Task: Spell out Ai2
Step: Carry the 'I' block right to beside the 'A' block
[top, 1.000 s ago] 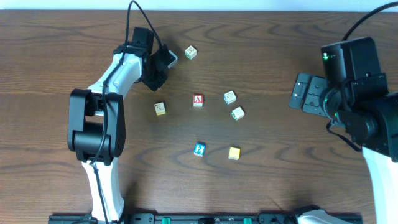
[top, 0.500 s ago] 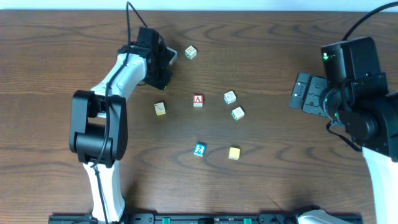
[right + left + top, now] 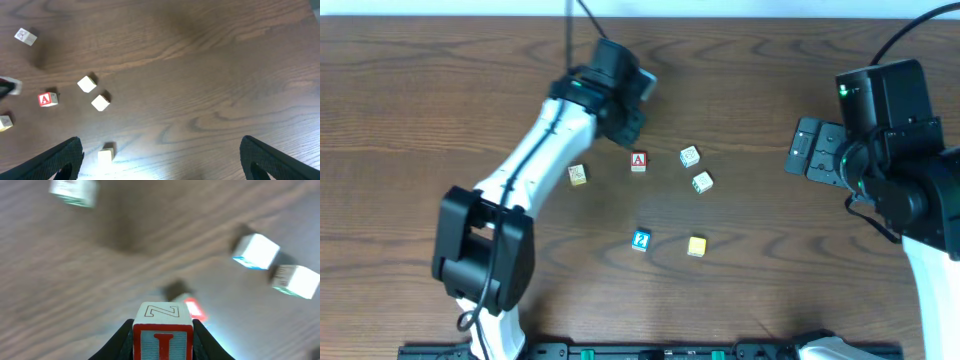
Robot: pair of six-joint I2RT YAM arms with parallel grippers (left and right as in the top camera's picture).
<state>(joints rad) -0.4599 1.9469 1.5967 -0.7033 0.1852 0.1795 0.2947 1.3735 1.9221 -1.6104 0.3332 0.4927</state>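
Next, my left gripper lets go of the red-framed I block between the red A block and the nearest white block (image 3: 660, 162) (image 3: 218, 286).
My left gripper (image 3: 634, 96) is shut on a red-framed "I" block (image 3: 162, 336) with an N on its top face. It hovers just up and left of the red "A" block (image 3: 639, 161), which glows red and blurred in the left wrist view (image 3: 192, 308) and also shows in the right wrist view (image 3: 47, 99). The blue "2" block (image 3: 640, 240) lies below the "A" block. My right gripper (image 3: 160, 167) is open and empty at the right side of the table (image 3: 810, 155), far from the blocks.
Two white blocks (image 3: 690, 156) (image 3: 702, 182) sit right of the "A" block. A yellow block (image 3: 696, 246) lies beside the "2" block, and a pale block (image 3: 577, 174) lies to the left. Another white block (image 3: 26, 36) sits at the far side, under my left arm in the overhead view.
My left arm has swung right across the table with the "I" block in its grip, from the upper left to just above the "A" block. The right arm has not moved.
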